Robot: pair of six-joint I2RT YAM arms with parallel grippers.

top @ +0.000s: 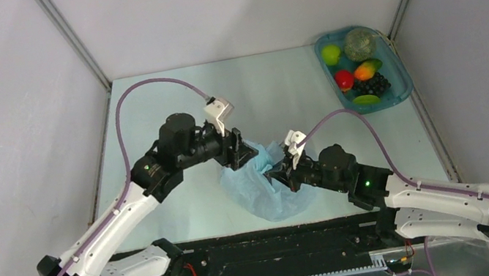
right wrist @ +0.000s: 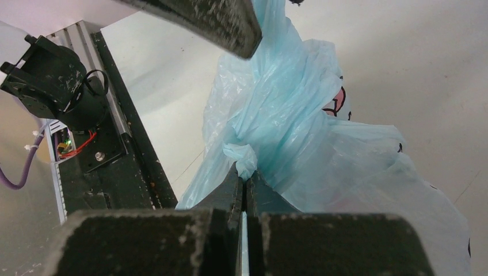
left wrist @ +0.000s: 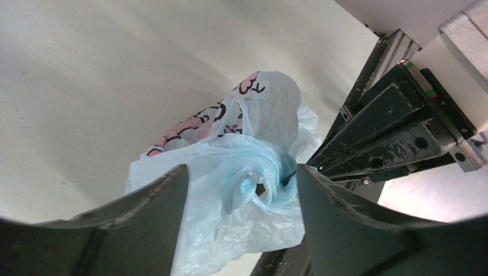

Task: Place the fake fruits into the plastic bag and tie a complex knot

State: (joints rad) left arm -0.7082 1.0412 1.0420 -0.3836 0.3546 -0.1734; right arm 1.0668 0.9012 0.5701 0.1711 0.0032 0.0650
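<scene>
The right gripper holds only a thin fold of the bag, so the left gripper will pinch the bag's twisted bunch (left wrist: pixel 246 183) before the right gripper takes another part of the bag.
The light-blue plastic bag (top: pixel 264 187) hangs crumpled above the table between my two grippers. My left gripper (top: pixel 244 154) is open, and its jaws straddle a twisted bunch of the bag's film (left wrist: pixel 253 184) without pinching it. My right gripper (top: pixel 279 172) is shut on a thin fold of the bag (right wrist: pixel 244 164) at its fingertips. A band of film (right wrist: pixel 276 69) runs up from there past the left gripper's finger (right wrist: pixel 201 17). The bag's pink-and-black print (left wrist: pixel 195 123) shows. The fake fruits (top: pixel 357 72), red, lime green, orange-yellow and dark grapes, lie in the teal tray (top: pixel 403 79).
The teal tray stands at the far right corner, by the enclosure walls. The black rail (top: pixel 274 248) runs along the near edge between the arm bases. The right gripper's body (left wrist: pixel 397 135) sits close beside the left jaws.
</scene>
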